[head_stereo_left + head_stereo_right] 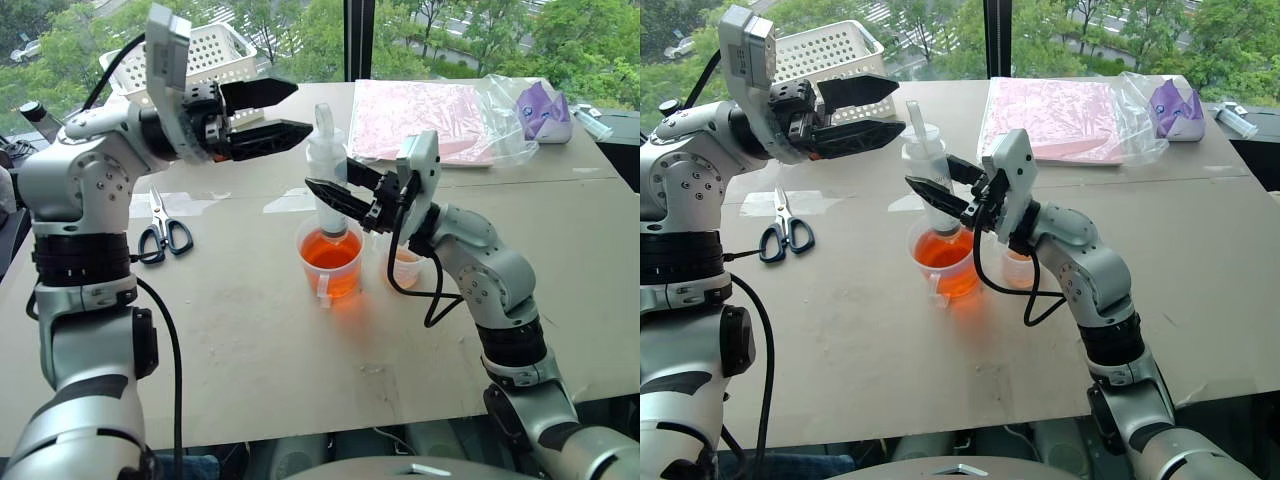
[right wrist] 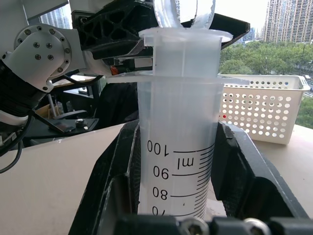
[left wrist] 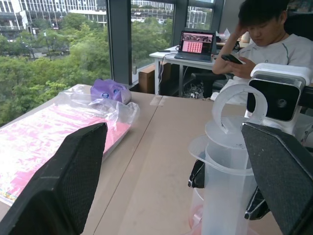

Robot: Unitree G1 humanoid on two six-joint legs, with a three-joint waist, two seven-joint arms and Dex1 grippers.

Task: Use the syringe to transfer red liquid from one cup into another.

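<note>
My left gripper should move in, close on the ring (image 1: 915,117) and pull the plunger up, because the plunger's ring stands beyond the fingertips of my open left gripper.
The syringe (image 1: 327,160) stands upright with its tip down in the larger handled cup (image 1: 322,290), which holds red liquid (image 1: 335,262). My right gripper (image 1: 330,180) is shut on the syringe barrel (image 2: 178,161), one finger (image 2: 117,181) on each side by the upper marks. My left gripper (image 1: 300,112) is open and points level toward the white plunger top (image 3: 234,105), just to its left. The smaller cup (image 1: 406,268) stands right of the larger one, partly hidden behind my right arm, with a little orange liquid in it.
Black-handled scissors (image 1: 165,235) lie on the table at the left. A white perforated basket (image 1: 215,50) stands at the back left. A pink sheet in a clear bag (image 1: 420,115) and a purple object (image 1: 545,108) lie at the back right. A person (image 3: 274,44) sits at a desk beyond the table.
</note>
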